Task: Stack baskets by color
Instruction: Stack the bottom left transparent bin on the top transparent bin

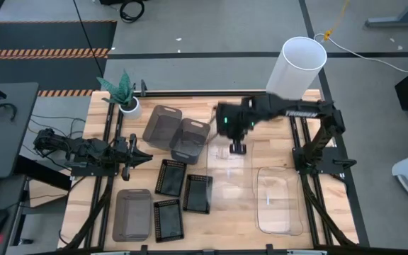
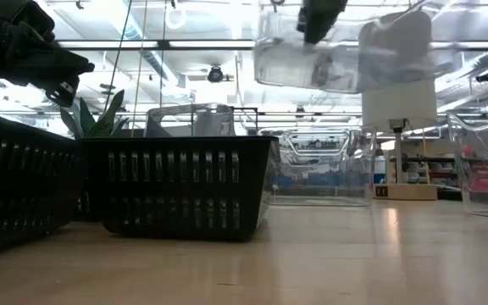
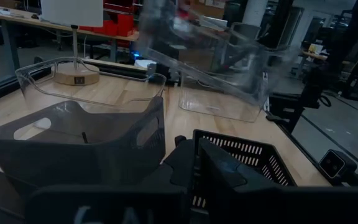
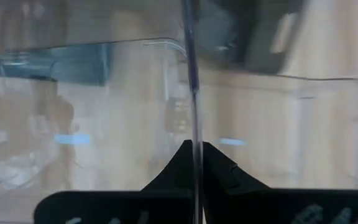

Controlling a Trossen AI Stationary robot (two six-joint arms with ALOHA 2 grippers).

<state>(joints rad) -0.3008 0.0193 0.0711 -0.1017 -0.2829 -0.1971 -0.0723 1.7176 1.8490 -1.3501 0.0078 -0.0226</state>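
My right gripper has the clear basket. It will let go of it inside the far clear basket [image 1: 229, 131], next to the two smoky-grey baskets.
My right gripper [image 1: 238, 147] is above the table's middle, shut on a clear basket [image 2: 312, 63] that hangs high over the tabletop. Two more clear baskets [image 1: 278, 198] [image 2: 324, 165] stand on their bases on the table. Two smoky-grey baskets [image 1: 163, 122] [image 1: 190, 138] stand at the far middle, and a third [image 1: 132, 212] sits near the front left. Three black slotted baskets [image 1: 170, 177] [image 1: 197, 193] [image 1: 168, 219] lie in front of them. My left gripper [image 1: 134, 157] waits at the left, level and slightly open, touching nothing. My right gripper pinches one wall of the clear basket at its rim [image 4: 193, 134], with one finger [image 4: 173, 171] on each face of the wall. The fingers come from above, pointing steeply down. The basket hangs below them, lifted clear of the table and of the other baskets.
A white cylindrical lamp [image 1: 299, 67] stands at the far right corner and a small potted plant [image 1: 122, 95] at the far left. The black baskets [image 2: 180, 182] stand close to the low camera. Bare wood [image 1: 225, 227] shows along the front middle.
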